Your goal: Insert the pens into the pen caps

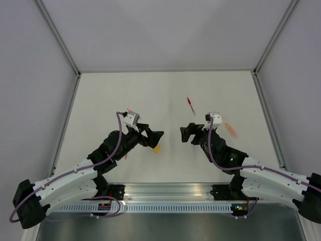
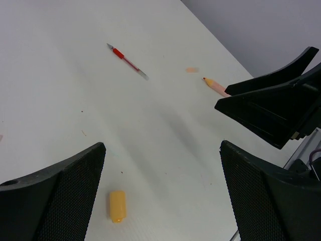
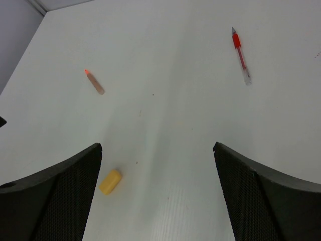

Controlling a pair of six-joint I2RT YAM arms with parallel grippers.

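I need to next grab the orange-peach pen with my right gripper by the pen's body (image 1: 234,135) near its blunt end, leaving its tip free.
The red pen (image 1: 189,104) lies on the white table, far of both grippers; it also shows in the left wrist view (image 2: 128,60) and the right wrist view (image 3: 241,55). The orange-peach pen (image 1: 230,129) lies beside my right wrist, partly hidden behind my right gripper (image 2: 271,105) in the left wrist view (image 2: 214,86). The orange cap (image 1: 157,149) lies just below my left gripper (image 1: 153,136), near its left finger (image 2: 117,206). A pink-peach pen with a red tip (image 3: 94,82) lies on the left, partly hidden by my left gripper. Both grippers (image 2: 161,148) (image 3: 157,146) (image 1: 186,133) are open and empty, facing each other.
Grey walls with metal corner posts (image 1: 65,50) close the table on the left, back and right. An aluminium rail (image 1: 165,191) with the arm bases runs along the near edge. The orange cap also shows in the right wrist view (image 3: 110,182).
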